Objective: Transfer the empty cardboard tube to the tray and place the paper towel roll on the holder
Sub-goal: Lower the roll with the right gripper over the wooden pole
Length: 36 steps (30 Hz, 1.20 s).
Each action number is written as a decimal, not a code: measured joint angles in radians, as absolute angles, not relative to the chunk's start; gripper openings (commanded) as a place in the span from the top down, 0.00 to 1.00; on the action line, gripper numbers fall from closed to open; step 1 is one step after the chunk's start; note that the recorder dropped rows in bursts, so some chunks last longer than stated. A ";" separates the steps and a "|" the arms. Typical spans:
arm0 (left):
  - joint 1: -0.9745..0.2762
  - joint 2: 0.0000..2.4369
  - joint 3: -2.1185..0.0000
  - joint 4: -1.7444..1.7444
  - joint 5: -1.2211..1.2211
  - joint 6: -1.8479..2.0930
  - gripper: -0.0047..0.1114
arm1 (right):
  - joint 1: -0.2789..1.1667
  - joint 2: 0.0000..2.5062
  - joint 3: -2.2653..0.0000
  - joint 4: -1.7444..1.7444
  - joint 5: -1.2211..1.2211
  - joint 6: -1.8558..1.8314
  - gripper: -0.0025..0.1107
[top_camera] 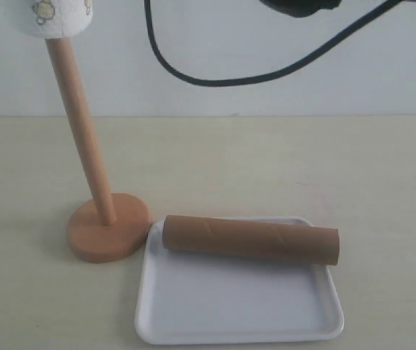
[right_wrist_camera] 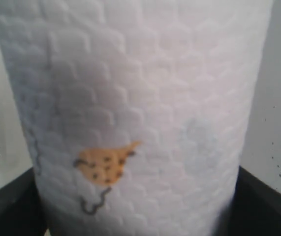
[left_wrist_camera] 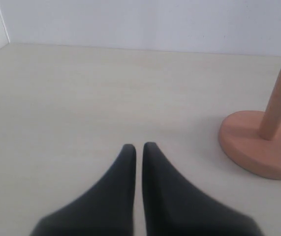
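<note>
The robot's right gripper needs to release the paper towel roll around the rod, down on the wooden holder's round base [top_camera: 106,239]. The roll is now at the rod's top.
The empty cardboard tube [top_camera: 250,241] lies on its side across the far part of the white tray [top_camera: 237,306], one end reaching the left rim. The wooden holder [top_camera: 108,230] stands left of the tray, its rod leaning up to the left. The paper towel roll [top_camera: 58,18] sits at the rod's top, with the tip hidden inside its lower end. In the right wrist view the roll [right_wrist_camera: 135,98] fills the picture, and my right gripper [right_wrist_camera: 138,209] is shut on it, black fingers [right_wrist_camera: 7,211] at both sides. My left gripper [left_wrist_camera: 139,147] is shut and empty, well short of the holder's base [left_wrist_camera: 258,147].
A black cable [top_camera: 193,73] hangs in a loop across the top of the exterior view, below a dark part of an arm [top_camera: 299,6]. A pale wall stands behind the beige table [top_camera: 302,168]. Neither gripper's fingers show in the exterior view.
</note>
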<state>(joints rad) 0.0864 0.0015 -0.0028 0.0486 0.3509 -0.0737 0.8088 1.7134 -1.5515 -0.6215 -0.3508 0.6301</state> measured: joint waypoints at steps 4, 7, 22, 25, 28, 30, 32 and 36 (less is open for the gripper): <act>0.086 0.001 -0.003 0.049 0.351 -0.074 0.92 | 0.809 1.738 -1.554 -0.621 -0.340 0.630 0.98; 0.086 0.001 -0.003 0.049 0.351 -0.074 0.92 | 0.809 1.750 -1.556 -0.621 -0.335 0.628 0.98; 0.086 0.001 -0.003 0.049 0.351 -0.074 0.92 | 0.809 1.909 -1.553 -0.619 -0.349 0.662 0.98; 0.086 0.001 -0.003 0.049 0.351 -0.074 0.92 | 0.811 1.975 -1.542 -0.621 -0.388 0.688 0.98; 0.086 0.001 -0.003 0.049 0.351 -0.074 0.92 | 0.811 2.023 -1.542 -0.621 -0.390 0.715 0.98; 0.086 0.001 -0.003 0.049 0.351 -0.074 0.92 | 0.811 2.044 -1.528 -0.621 -0.397 0.717 0.98; 0.086 0.001 -0.003 0.049 0.351 -0.074 0.92 | 0.811 2.046 -1.494 -0.621 -0.410 0.708 0.98; 0.086 0.001 -0.003 0.049 0.351 -0.074 0.92 | 0.811 2.046 -1.429 -0.619 -0.447 0.662 0.98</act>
